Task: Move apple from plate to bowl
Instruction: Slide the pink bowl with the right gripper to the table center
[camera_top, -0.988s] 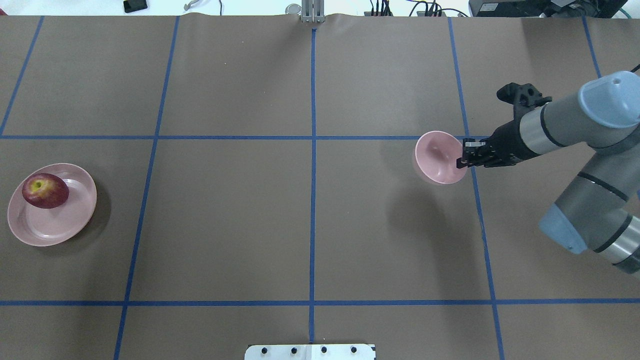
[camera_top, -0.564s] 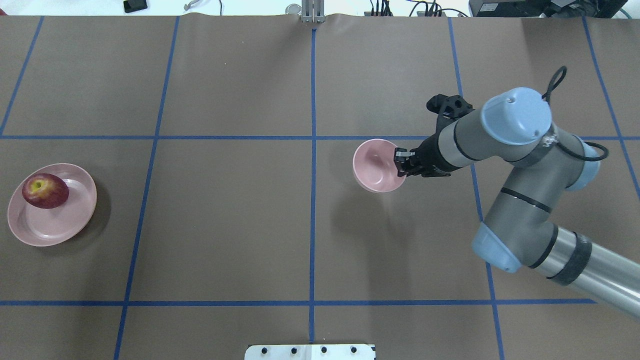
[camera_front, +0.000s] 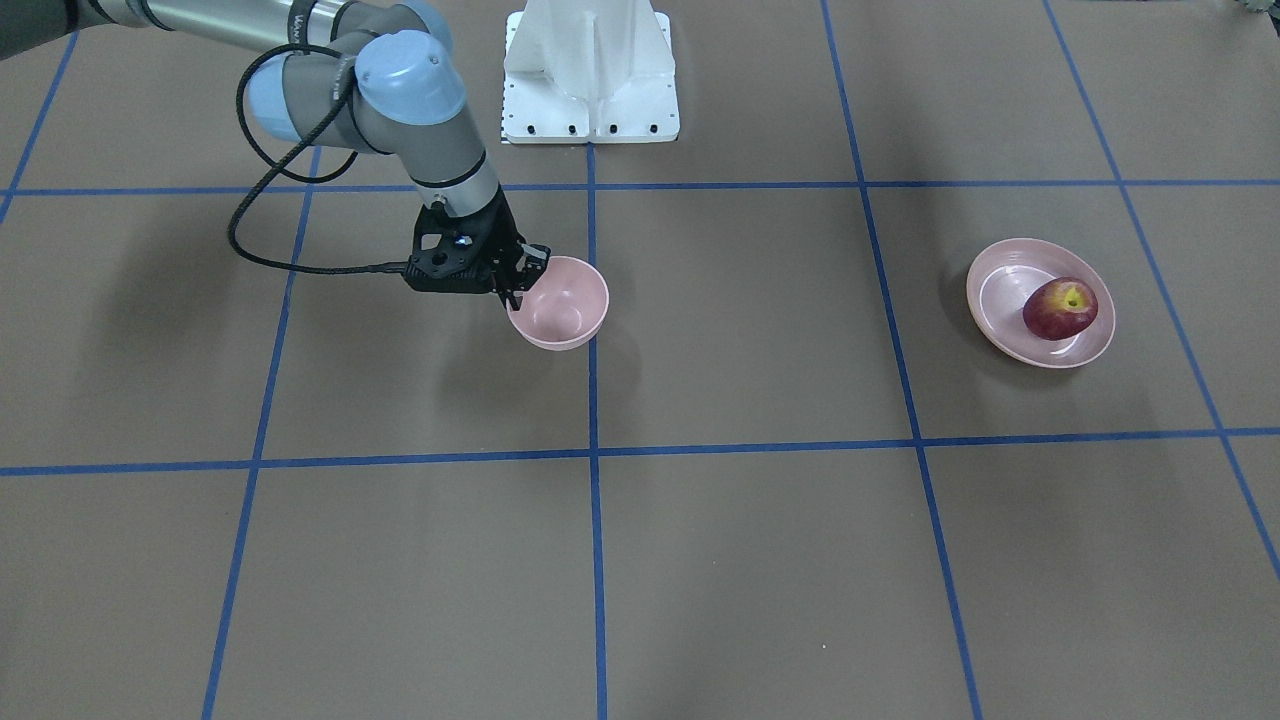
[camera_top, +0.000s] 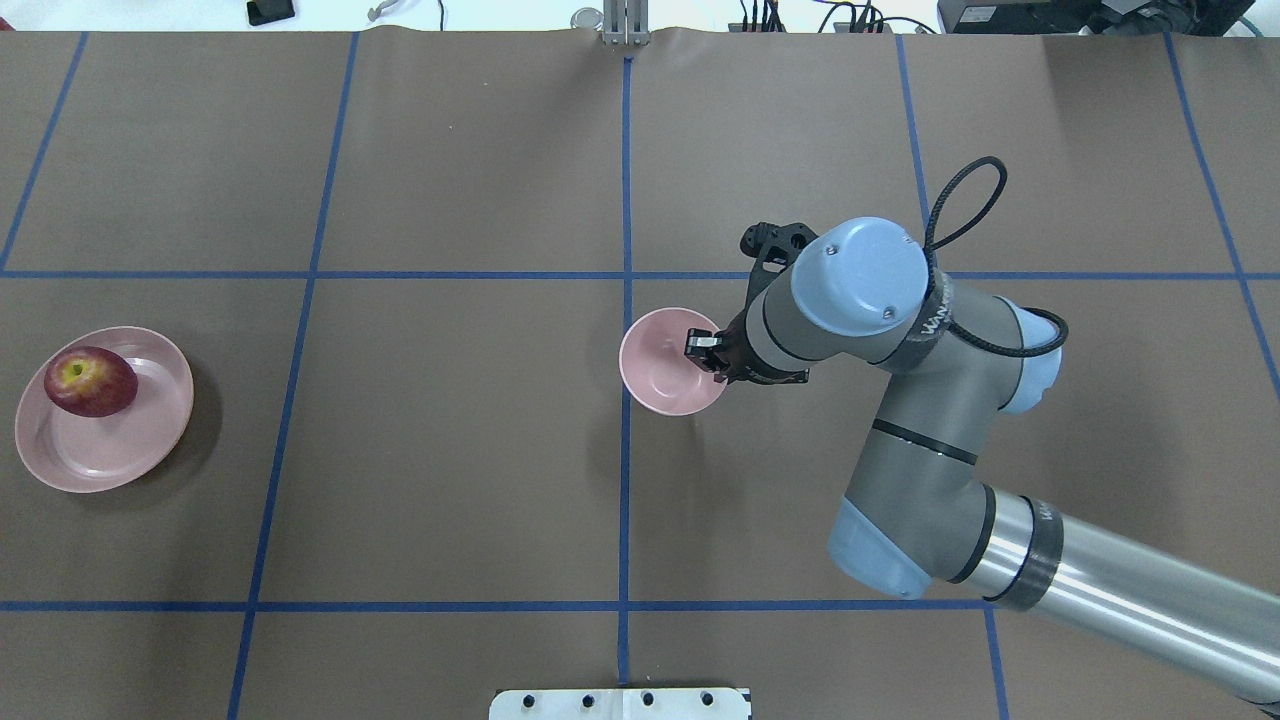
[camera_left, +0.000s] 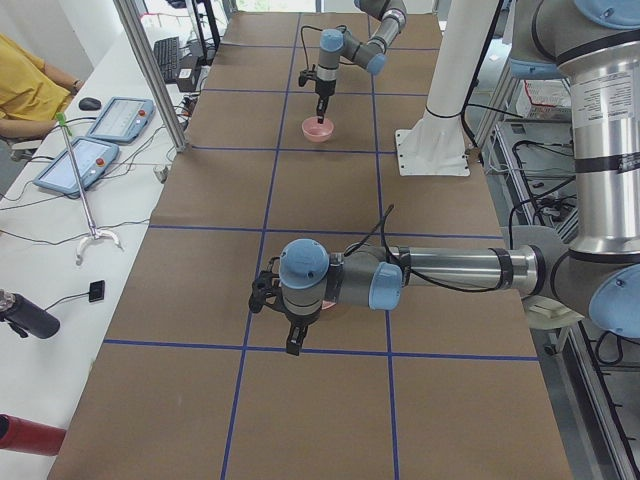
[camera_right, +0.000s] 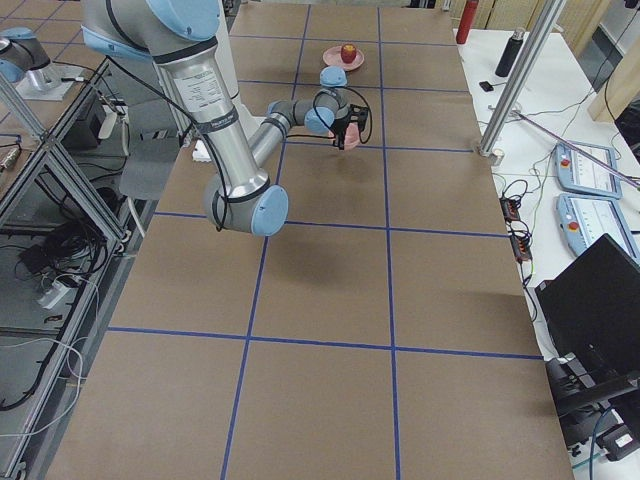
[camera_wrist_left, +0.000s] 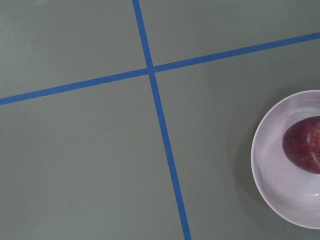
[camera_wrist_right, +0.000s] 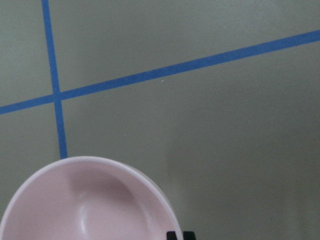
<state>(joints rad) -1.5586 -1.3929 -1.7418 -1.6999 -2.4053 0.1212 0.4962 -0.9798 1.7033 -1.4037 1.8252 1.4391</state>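
The robot's right gripper needs to set the pink bowl down on the blue centre line (camera_front: 602, 318) in front of the white stand.
A dark red apple (camera_top: 90, 381) lies on the pale pink plate (camera_top: 120, 450) at the table's far left; both also show in the front view, apple (camera_front: 1060, 308) and plate (camera_front: 1000, 290), and at the right edge of the left wrist view, apple (camera_wrist_left: 305, 150). My right gripper (camera_top: 703, 350) is shut on the near rim of the empty pink bowl (camera_top: 662, 372), upright beside the centre line and low; I cannot tell whether it touches the table. My left gripper (camera_left: 290, 345) shows only in the exterior left view, high near the plate; I cannot tell if it is open.
Blue tape lines (camera_top: 625, 200) divide the brown table into squares. The white robot base (camera_front: 590, 80) stands at the robot's edge of the table. A black cable (camera_top: 965, 200) loops off the right wrist. Brown table surface lies between bowl and plate.
My right arm has carried the bowl leftward from the right-hand square to the centre line. The bowl has stayed upright. Apple and plate have not moved.
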